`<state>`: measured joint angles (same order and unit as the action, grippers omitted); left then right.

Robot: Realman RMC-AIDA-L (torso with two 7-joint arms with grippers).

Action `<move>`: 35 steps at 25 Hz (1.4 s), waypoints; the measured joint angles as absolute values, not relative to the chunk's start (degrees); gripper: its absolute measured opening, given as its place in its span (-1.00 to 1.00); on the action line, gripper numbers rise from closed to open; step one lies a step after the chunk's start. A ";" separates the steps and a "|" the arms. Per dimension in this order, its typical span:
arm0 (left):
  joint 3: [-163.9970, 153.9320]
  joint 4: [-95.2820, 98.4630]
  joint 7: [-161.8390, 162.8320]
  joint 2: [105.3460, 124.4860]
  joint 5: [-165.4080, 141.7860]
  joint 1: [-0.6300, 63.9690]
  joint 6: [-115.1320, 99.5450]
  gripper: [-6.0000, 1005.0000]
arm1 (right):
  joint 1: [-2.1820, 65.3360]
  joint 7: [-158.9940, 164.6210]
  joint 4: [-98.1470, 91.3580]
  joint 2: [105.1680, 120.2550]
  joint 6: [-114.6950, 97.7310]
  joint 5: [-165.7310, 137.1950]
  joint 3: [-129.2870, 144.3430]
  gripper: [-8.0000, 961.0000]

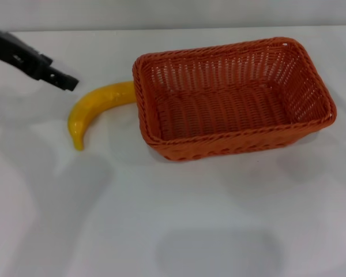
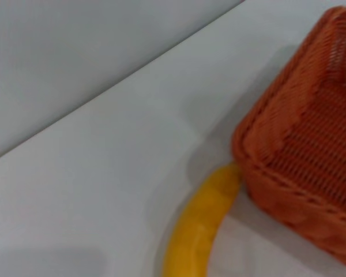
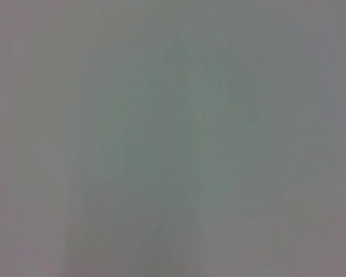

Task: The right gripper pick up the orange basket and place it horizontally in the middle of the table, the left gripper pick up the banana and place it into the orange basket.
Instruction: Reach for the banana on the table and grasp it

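Note:
My left gripper closes next on the bend [image 1: 78,119] of the yellow banana, near the thin end away from the orange basket.
The orange basket [image 1: 233,95] lies lengthwise across the white table [image 1: 173,219], its open side up and nothing inside it. A yellow banana [image 1: 95,111] curves away from the basket's left end, one tip touching the basket wall. The left wrist view shows the same banana [image 2: 199,228] meeting the basket [image 2: 303,156] at a corner. My left gripper [image 1: 66,82] reaches in from the upper left and hovers just above and left of the banana, apart from it. The right gripper is out of view; its wrist view shows only blank white surface.
Bare tabletop stretches in front of the basket and banana. The table's far edge [image 1: 173,29] runs behind them, with a grey wall beyond.

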<state>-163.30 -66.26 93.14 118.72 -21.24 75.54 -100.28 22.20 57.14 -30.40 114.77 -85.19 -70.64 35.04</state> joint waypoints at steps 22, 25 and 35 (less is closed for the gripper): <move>-163.13 -51.75 95.87 118.59 -18.45 68.65 -81.83 0.57 | 21.75 58.09 -30.41 114.95 -85.75 -70.93 36.58 0.79; -163.12 -49.66 95.99 118.54 -17.93 68.00 -79.22 0.56 | 21.62 58.64 -30.41 114.95 -85.93 -70.93 36.67 0.79; -163.12 -43.51 95.63 118.34 -16.09 66.65 -73.26 0.55 | 21.53 58.80 -30.41 114.95 -85.96 -70.93 37.96 0.79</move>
<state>-163.12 -43.51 95.63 118.34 -16.09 66.65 -73.26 21.53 58.80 -30.41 114.95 -85.96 -70.93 37.96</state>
